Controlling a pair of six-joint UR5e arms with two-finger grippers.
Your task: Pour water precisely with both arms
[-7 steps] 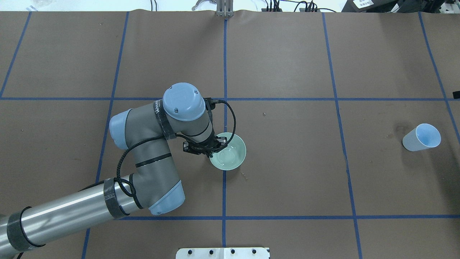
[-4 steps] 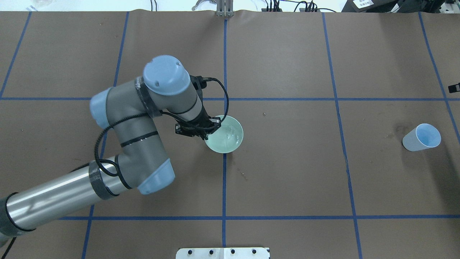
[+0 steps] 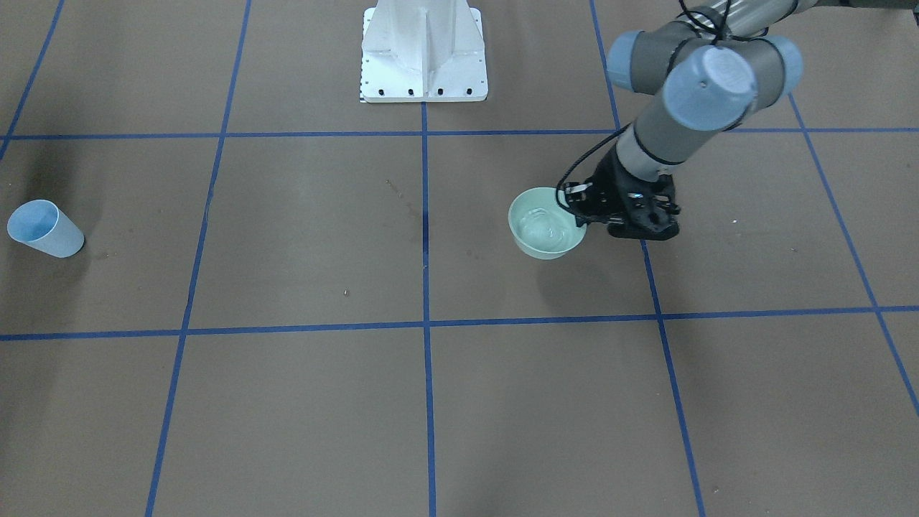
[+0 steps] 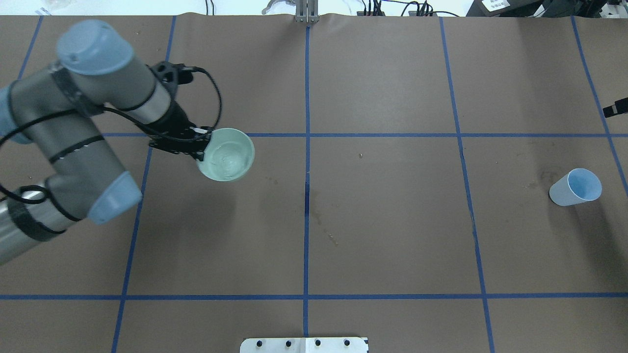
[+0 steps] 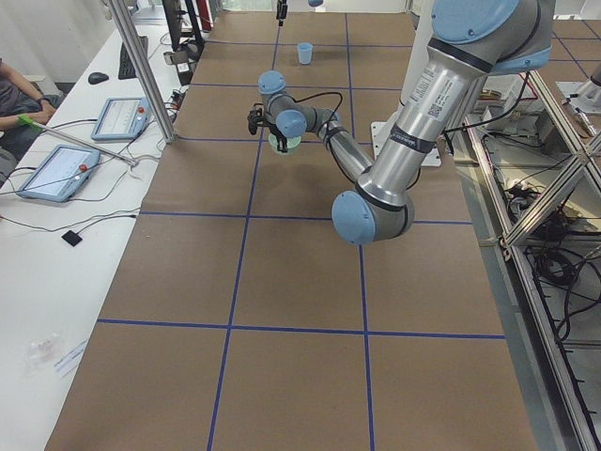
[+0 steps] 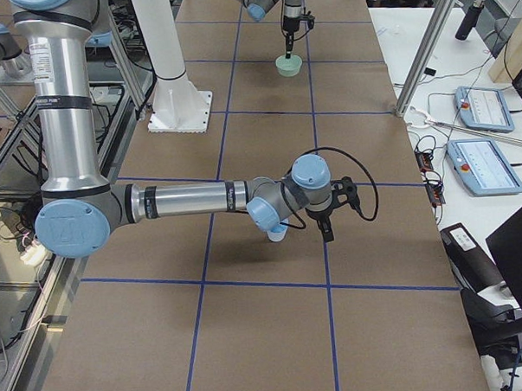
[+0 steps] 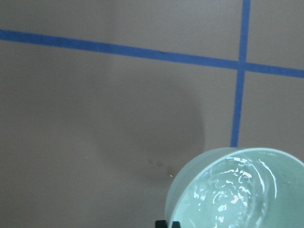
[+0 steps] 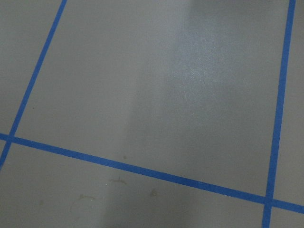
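Observation:
My left gripper has a spot on its outer side for the pale green bowl. I should set the bowl down in the middle of the taped square (image 3: 751, 230) there.
My left gripper (image 4: 202, 148) is shut on the near-left rim of a pale green bowl (image 4: 230, 164) and holds it above the brown table, with a shadow beneath it. The water (image 7: 232, 190) shows as whitish ripples inside the bowl (image 3: 535, 248); it also glints in the front view (image 3: 543, 228). A pale blue cup (image 4: 576, 187) stands upright far to the right, empty as far as I can see. Only a black tip of my right gripper (image 4: 615, 108) shows at the right edge, beyond the cup. I cannot tell whether it is open or shut.
The white pedestal (image 3: 423, 50) stands at the table's near edge. Blue tape lines (image 4: 306, 162) divide the brown paper into squares. A damp stain (image 4: 319, 215) marks the centre. Tablets (image 6: 481, 108) lie on a side bench beyond the far edge.
My left arm has swung the bowl from the table's centre to the left and farther out, and the water now ripples. The black right gripper tip has edged further into view.

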